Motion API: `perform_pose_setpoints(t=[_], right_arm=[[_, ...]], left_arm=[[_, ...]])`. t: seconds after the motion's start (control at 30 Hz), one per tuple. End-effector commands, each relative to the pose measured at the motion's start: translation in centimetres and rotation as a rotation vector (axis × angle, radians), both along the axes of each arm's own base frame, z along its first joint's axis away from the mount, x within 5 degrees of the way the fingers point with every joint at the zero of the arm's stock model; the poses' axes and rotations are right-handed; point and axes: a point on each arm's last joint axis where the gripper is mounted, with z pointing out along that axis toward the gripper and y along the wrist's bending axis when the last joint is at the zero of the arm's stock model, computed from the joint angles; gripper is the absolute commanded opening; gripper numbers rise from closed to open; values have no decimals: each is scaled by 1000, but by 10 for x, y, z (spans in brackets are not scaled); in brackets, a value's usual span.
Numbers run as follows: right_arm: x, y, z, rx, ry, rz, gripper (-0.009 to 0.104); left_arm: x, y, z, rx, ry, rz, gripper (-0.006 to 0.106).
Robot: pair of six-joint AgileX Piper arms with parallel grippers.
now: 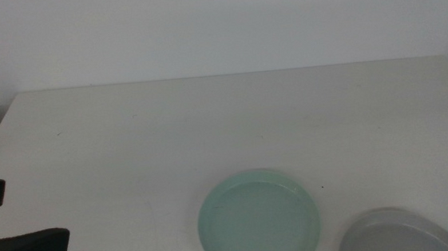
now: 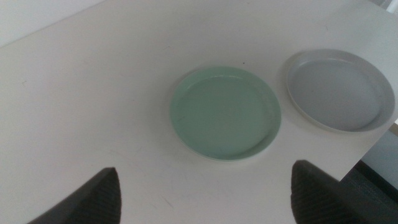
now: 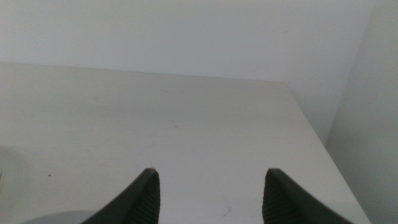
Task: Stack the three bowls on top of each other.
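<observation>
The robot's right gripper needs to close on the rim of the grey bowl, on the side that faces away from the green bowl.
A pale mint green bowl (image 1: 259,219) sits on the white table (image 1: 224,125) near its front edge. It also shows in the left wrist view (image 2: 224,112). A grey bowl (image 1: 397,238) lies just right of it, apart from it, partly cut off by the picture's bottom edge; it shows whole in the left wrist view (image 2: 339,90). The white bowl is not clearly in view. My left gripper (image 1: 35,214) is open and empty at the front left, some way left of the green bowl (image 2: 205,169). My right gripper (image 3: 211,174) is open and empty, out of the middle view.
The grey bowl lies close to the table's corner edge (image 2: 373,140). In the right wrist view a faint pale curved edge (image 3: 4,165) shows at the picture's border; I cannot tell what it is. The table's right edge (image 3: 311,124) meets a white wall.
</observation>
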Motion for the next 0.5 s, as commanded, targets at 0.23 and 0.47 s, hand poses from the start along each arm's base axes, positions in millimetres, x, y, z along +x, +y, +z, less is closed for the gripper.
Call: perform_pose_setpoints(t=[0.23,0.47], right_arm=[[-7,3,79,-48,35,35,43],[9,6,137,-38,332,99,43]], left_arm=[[1,-2,15,-68,-69,0,105],[1,-2,15,-68,-68,-1,105]])
